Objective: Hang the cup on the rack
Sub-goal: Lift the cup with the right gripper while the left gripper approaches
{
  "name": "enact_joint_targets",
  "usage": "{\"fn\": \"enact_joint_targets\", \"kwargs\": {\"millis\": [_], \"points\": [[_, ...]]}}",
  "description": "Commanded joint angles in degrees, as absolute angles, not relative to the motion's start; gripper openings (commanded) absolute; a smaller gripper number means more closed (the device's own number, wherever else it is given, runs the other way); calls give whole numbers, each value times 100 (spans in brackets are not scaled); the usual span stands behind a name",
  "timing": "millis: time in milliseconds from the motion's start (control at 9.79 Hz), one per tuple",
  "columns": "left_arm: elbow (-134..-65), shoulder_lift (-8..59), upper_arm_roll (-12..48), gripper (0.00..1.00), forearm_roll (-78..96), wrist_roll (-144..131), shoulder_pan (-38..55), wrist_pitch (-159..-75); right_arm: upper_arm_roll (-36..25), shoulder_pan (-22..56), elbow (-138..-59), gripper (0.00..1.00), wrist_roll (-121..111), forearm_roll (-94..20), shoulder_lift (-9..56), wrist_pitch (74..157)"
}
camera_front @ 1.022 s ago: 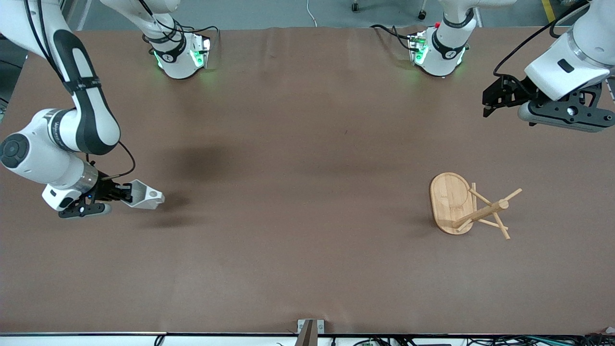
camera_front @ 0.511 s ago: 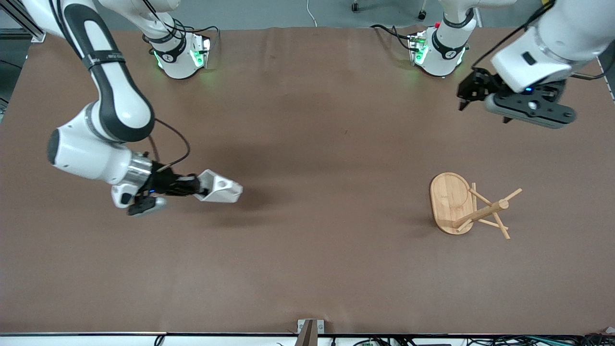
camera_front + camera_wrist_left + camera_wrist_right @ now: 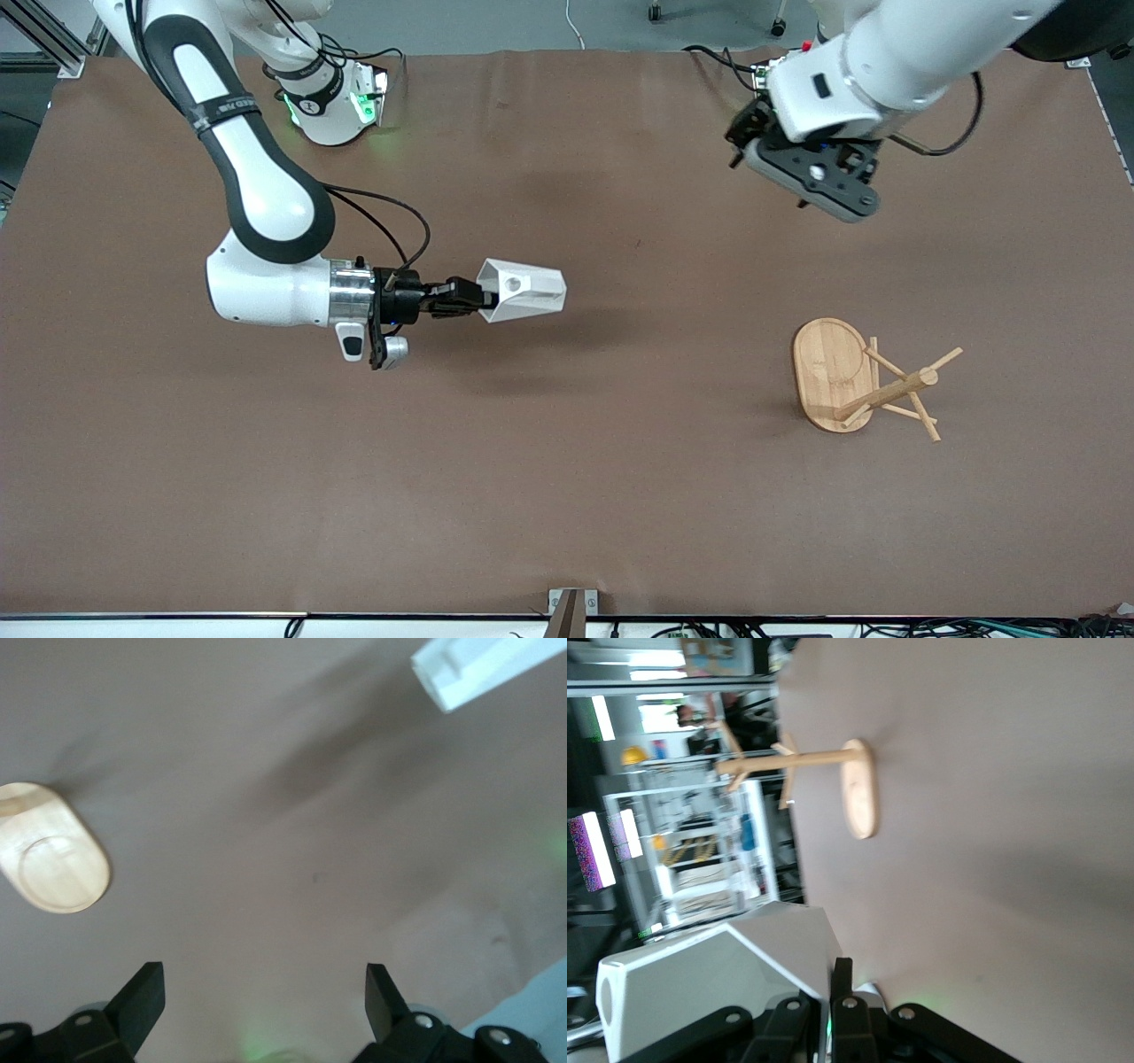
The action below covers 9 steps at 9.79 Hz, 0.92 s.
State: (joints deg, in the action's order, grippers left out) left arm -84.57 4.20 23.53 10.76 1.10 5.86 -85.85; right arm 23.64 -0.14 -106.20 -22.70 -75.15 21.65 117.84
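I should close my left gripper on the bottom end (image 3: 552,291) (image 3: 447,680) of the white faceted cup, opposite the rim that my right gripper holds.
My right gripper (image 3: 476,297) is shut on the rim of the white faceted cup (image 3: 524,291) and holds it on its side above the middle of the table. The cup's wall fills the corner of the right wrist view (image 3: 718,979), pinched at the gripper (image 3: 833,985). The bamboo rack (image 3: 886,390) stands upright on its oval base (image 3: 826,363) toward the left arm's end of the table; it also shows in the right wrist view (image 3: 819,762). My left gripper (image 3: 740,135) hovers open and empty over the table near its own base. The left wrist view shows its gripper (image 3: 264,1001), the rack's base (image 3: 55,855) and the cup (image 3: 483,669).
The brown table (image 3: 567,461) bears only the rack. The two arm bases (image 3: 332,97) stand along the table's edge farthest from the front camera. A small bracket (image 3: 571,602) sits at the near edge.
My right arm has carried the cup from its own end of the table to the middle. My left gripper has swung from the table's end inward, toward the middle.
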Motion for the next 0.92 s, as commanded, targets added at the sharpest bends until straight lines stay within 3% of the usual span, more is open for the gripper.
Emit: {"fn": "enact_joint_targets", "kwargs": {"millis": [0, 307, 818], "points": [[-8963, 448, 2819, 100, 1169, 298, 527, -9303, 2452, 174, -10547, 0, -2513, -8417, 2197, 11610], [-8860, 895, 3312, 100, 1169, 325, 580, -10210, 2461, 360, -10582, 0, -2882, -8982, 2188, 11619], [-8807, 1485, 3551, 100, 1064, 1511, 895, -11292, 2461, 431, -10582, 0, -3023, -9176, 2188, 11645]]}}
